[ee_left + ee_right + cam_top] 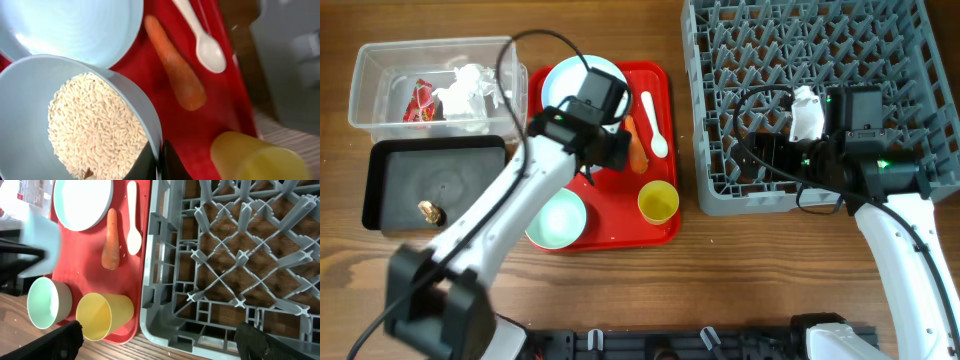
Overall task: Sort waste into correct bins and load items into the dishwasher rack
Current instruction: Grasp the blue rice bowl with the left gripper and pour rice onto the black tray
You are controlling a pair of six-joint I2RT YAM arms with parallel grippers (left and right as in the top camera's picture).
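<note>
The pale blue bowl will go down between the plate and the empty blue-green bowl [579,166] [75,131] from my left gripper.
My left gripper [161,164] is shut on the rim of a pale blue bowl [30,95] full of white rice grains [95,130]. It is over the red tray [620,225], where the arm [592,140] hides that bowl in the overhead view. Beside it lie the pale blue plate [578,78], orange carrot [637,146], white spoon [655,125], yellow cup [658,202] and an empty blue-green bowl [557,219]. My right gripper [160,342] is wide open and empty over the front left corner of the grey rack [820,90].
The clear tub [380,70] at back left holds a red wrapper [420,100] and white tissue [465,88]. The black tub [435,180] in front of it holds a small brown lump [428,211]. The rack's pegs stand upright under the right arm.
</note>
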